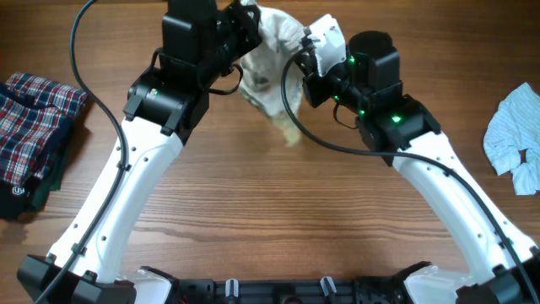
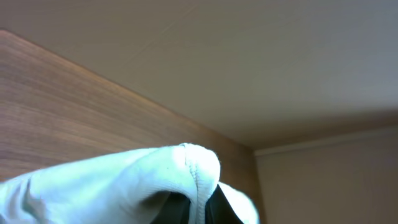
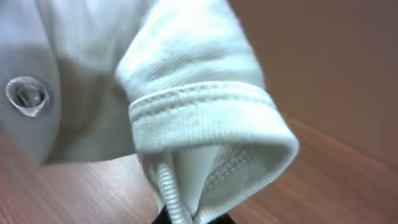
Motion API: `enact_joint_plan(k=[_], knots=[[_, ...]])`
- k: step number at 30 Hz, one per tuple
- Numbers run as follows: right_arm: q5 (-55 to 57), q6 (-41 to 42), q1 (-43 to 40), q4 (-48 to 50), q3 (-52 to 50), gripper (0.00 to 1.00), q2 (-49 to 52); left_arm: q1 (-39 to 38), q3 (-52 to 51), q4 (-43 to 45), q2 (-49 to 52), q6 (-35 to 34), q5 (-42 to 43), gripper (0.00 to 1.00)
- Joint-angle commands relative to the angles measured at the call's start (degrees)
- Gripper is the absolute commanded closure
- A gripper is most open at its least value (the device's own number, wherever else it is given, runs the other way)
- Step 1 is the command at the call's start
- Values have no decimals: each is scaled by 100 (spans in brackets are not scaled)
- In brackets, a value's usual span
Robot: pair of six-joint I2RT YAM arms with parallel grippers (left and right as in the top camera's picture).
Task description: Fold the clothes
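I will let go with my left gripper, and then the cream-white shirt, now bunched above the table, will rest on the wood at the far middle of the table [image 1: 289,111].
The cream-white shirt [image 1: 268,61] hangs bunched above the far middle of the table, held up between both arms. Its lowest fold, with a tan patch [image 1: 290,133], droops toward the wood. My left gripper [image 1: 245,32] is shut on the shirt's upper left part. In the left wrist view a stitched seam [image 2: 198,180] runs down between the dark fingers of that gripper [image 2: 199,210]. My right gripper [image 1: 315,44] is shut on the shirt's right side. The right wrist view shows a ribbed hem [image 3: 205,112] pinched at the jaws of this gripper [image 3: 189,216], and a clear button [image 3: 26,94].
A red, white and blue plaid garment [image 1: 34,127] lies folded at the left edge of the wooden table [image 1: 253,211]. A pale blue striped garment [image 1: 515,135] lies crumpled at the right edge. Black cables loop from both arms.
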Motion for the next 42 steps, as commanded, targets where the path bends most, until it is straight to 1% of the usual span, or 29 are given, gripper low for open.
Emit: enact_joint_plan(k=[1, 2, 3, 7, 10, 13, 16, 19, 22, 24, 26, 28, 30, 34, 36, 37, 38, 39, 40, 42], knots=[[258, -273, 26, -13, 90, 96, -293, 44, 111, -42, -35, 291, -24, 96], [455, -328, 26, -55, 114, 96, -374, 44, 111, -44, -35, 297, -24, 96], [485, -415, 26, -96, 125, 96, -444, 44, 111, -42, -35, 426, 22, 96], [566, -387, 22, -216, 136, 95, -514, 35, 111, -24, -11, 442, 208, 96], [1196, -245, 7, -243, 136, 96, -514, 31, 111, 348, 164, 638, 791, 96], [1720, -122, -52, -476, 136, 96, -518, 31, 111, 894, 564, 721, 1375, 96], [2028, -92, -227, -723, 136, 96, -605, -7, 111, 1366, 938, 719, 1941, 96], [2142, -66, -400, -962, 136, 96, -817, -289, 111, 1893, 1255, 721, 1974, 96], [2177, -79, -577, -1231, 136, 96, -1027, -619, 111, 2389, 1360, 723, 1971, 96], [2247, -107, -623, -1410, 136, 96, -1099, -861, 111, 2608, 1412, 946, 1963, 96], [2284, -122, -623, -1786, 133, 96, -1086, -1058, 111, 2422, 1486, 1327, 1711, 96], [2240, -96, -623, -2070, 131, 96, -1067, -1069, 111, 2162, 1593, 1458, 1558, 96], [1978, -72, -623, -2243, 129, 96, -1067, -1029, 111, 2035, 1729, 1759, 1534, 96], [1735, -81, -623, -2540, 122, 95, -1021, -986, 111, 1908, 1749, 1790, 1451, 96], [1641, -111, -623, -2658, 122, 62, -997, -984, 111, 1934, 1749, 1792, 1451, 96], [1405, -109, -623, -2686, 122, 24, -999, -979, 111, 1932, 1749, 1792, 1451, 96], [1239, -111, -623, -2706, 122, 9, -1001, -977, 111, 1926, 1749, 1794, 1453, 96], [1141, -107, -623, -2732, 122, 2, -1003, -977, 111, 1902, 1749, 1816, 1453, 96], [1064, -109, -623, -2778, 122, 0, -1010, -977, 111, 1827, 1749, 1939, 1458, 96], [1075, -103, -623, -2835, 122, 0, -1027, -977, 111, 1611, 1749, 1982, 1456, 96]])
